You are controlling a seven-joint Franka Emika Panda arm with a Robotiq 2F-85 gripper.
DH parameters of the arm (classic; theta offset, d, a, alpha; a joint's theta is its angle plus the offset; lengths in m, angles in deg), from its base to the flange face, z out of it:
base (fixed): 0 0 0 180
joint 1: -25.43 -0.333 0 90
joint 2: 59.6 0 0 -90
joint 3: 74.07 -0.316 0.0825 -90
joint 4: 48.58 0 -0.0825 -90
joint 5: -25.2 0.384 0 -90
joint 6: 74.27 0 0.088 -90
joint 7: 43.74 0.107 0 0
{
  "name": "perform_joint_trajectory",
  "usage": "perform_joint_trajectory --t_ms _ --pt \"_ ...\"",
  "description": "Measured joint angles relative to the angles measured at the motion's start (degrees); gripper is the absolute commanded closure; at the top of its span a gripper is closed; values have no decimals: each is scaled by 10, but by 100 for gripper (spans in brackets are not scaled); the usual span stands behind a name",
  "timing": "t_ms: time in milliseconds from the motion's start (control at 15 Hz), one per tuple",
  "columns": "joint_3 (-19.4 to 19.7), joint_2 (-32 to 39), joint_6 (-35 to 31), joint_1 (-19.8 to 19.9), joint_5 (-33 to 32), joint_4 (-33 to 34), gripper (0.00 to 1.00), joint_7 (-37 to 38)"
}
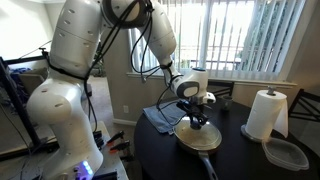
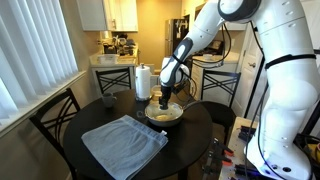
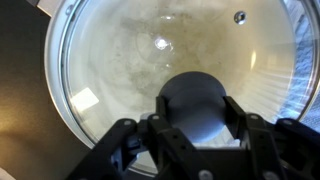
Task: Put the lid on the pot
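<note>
Next, my gripper needs to move the lid, which is now held over the pot, a little further outward to sit on the pot's round rim (image 1: 199,133) before letting go, so that the lid covers the pale cream inside of the pot.
The lid (image 3: 120,60) is a round glass disc with a metal rim and a dark knob (image 3: 195,95). It fills the wrist view and lies over the pot, whose pale cream inside shows through the glass. In both exterior views the pot (image 1: 197,139) (image 2: 165,116) sits on the dark round table, its long dark handle (image 1: 209,165) pointing to the table edge. My gripper (image 3: 196,102) (image 1: 197,119) (image 2: 166,100) points straight down over the pot's middle. Its two fingers are closed against the sides of the knob.
A paper towel roll (image 1: 266,113) (image 2: 142,80) stands on the table behind the pot. A clear rectangular plastic container (image 1: 286,153) lies beside the roll. A blue-grey cloth (image 2: 123,143) (image 1: 158,118) is spread on the table. Dark chairs (image 2: 55,118) surround it.
</note>
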State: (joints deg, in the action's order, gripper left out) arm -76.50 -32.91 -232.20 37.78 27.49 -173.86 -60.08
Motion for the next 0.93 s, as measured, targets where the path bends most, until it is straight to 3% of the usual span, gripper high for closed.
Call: perform_joint_trajectory --t_ms 533,933 --pt "29 -11 2 -30 -9 -15 67 23" --pt "14 -12 2 -17 11 -15 67 24"
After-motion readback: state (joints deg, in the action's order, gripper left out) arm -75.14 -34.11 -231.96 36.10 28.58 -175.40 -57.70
